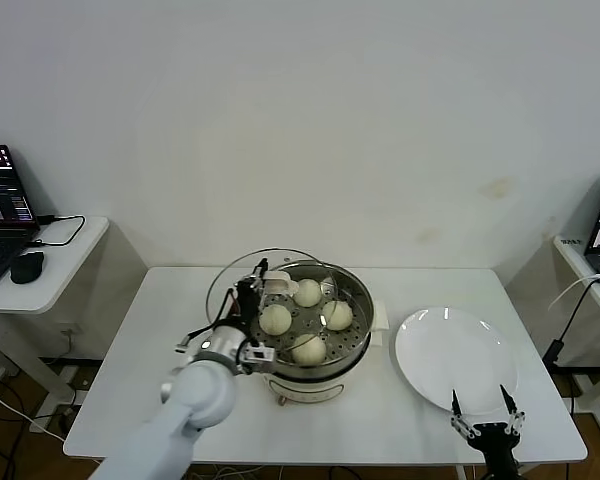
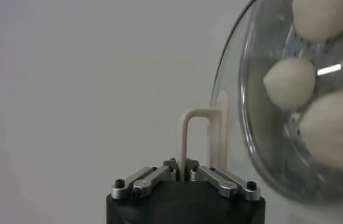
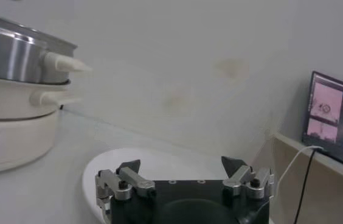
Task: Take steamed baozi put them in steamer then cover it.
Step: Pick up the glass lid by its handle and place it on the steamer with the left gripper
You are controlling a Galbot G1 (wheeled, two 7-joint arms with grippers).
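Observation:
Next, my left gripper releases the glass cover flat on the steel steamer's rim, centred over the baozi (image 1: 308, 307).
Four cream-white baozi (image 1: 307, 293) lie on the perforated tray inside the steel steamer (image 1: 352, 343) at the table's middle. My left gripper (image 1: 252, 295) is shut on the cream bar handle (image 1: 276, 283) of the clear glass cover (image 1: 227, 283). It holds the cover tilted over the steamer's left rear edge. In the left wrist view my gripper (image 2: 183, 173) pinches the handle (image 2: 187, 137), and baozi (image 2: 290, 82) show through the cover's glass (image 2: 259, 152). My right gripper (image 1: 487, 412) is open and empty at the table's front right; it also shows in the right wrist view (image 3: 180, 167).
A flat white plate (image 1: 460, 360) lies right of the steamer, in front of my right gripper (image 3: 159, 161). The steamer's side handles (image 3: 62, 61) show in the right wrist view. Side desks with laptops (image 1: 0, 210) stand at far left and right.

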